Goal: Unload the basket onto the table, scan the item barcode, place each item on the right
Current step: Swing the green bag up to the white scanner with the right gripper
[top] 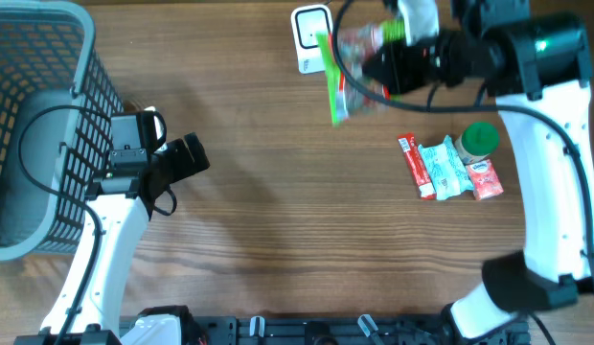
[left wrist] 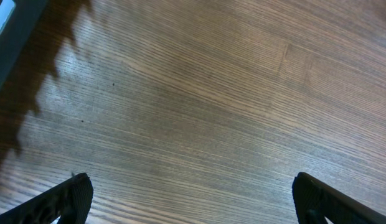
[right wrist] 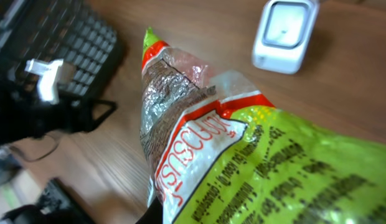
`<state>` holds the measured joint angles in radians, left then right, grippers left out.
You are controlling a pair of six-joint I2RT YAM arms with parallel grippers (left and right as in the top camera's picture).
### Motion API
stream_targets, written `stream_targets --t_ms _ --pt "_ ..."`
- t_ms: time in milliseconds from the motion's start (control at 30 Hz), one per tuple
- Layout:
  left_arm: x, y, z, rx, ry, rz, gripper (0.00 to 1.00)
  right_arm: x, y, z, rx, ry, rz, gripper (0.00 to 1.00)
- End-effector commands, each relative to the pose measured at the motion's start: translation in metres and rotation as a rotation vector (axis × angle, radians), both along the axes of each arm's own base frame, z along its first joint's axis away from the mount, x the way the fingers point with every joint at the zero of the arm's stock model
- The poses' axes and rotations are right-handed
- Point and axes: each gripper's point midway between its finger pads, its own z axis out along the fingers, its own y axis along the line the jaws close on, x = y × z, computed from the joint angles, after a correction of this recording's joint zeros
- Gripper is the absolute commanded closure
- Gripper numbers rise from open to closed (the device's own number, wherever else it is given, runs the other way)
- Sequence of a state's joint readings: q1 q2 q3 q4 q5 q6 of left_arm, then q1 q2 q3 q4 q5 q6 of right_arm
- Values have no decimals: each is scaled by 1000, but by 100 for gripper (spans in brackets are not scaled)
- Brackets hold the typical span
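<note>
Next, my right gripper puts the green and clear snack bag down on the bare wood [top: 378, 184] next to the red packet.
My right gripper [top: 385, 69] is shut on a green and clear snack bag [top: 347, 75] with red trim, held in the air at the back of the table just beside the white barcode scanner [top: 311, 38]. In the right wrist view the bag [right wrist: 243, 155] fills the frame and hides the fingers, while the scanner [right wrist: 285, 34] lies beyond its top edge. No barcode is legible on the bag. My left gripper [top: 187, 158] hangs open next to the basket, and the left wrist view shows its fingertips [left wrist: 73, 196] wide apart over bare wood.
A grey wire basket [top: 38, 125] stands at the left edge. On the right lie a red packet [top: 415, 165], a teal packet [top: 445, 165] and a green-lidded jar [top: 479, 139]. The right arm's cable loops over the bag.
</note>
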<state>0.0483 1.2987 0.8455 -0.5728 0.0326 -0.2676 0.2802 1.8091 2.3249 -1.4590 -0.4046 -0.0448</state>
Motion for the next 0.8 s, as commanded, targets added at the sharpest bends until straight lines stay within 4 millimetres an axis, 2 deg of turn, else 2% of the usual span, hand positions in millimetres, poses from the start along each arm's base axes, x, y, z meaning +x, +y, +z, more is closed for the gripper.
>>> stream_targets --t_ms 0,100,233,367,533,667,767 --pt "0 -1 -2 -12 3 2 0 39 3 34 -92 -250 57 96" --pt "0 -1 -2 -12 3 2 0 68 13 33 -167 -380 113 96" --pt "0 -1 -2 -12 2 2 0 112 15 11 -335 -452 36 96" --pt "0 -1 -2 -12 2 2 0 146 31 -11 -455 -519 29 96" --pt "0 -1 -2 -12 2 2 0 185 37 -28 -578 -596 -101 96" --pt "0 -1 -2 -12 2 2 0 211 42 -50 -649 -627 -178 96" --pt "0 -1 -2 -12 2 2 0 226 50 -77 -681 -626 -188 96"
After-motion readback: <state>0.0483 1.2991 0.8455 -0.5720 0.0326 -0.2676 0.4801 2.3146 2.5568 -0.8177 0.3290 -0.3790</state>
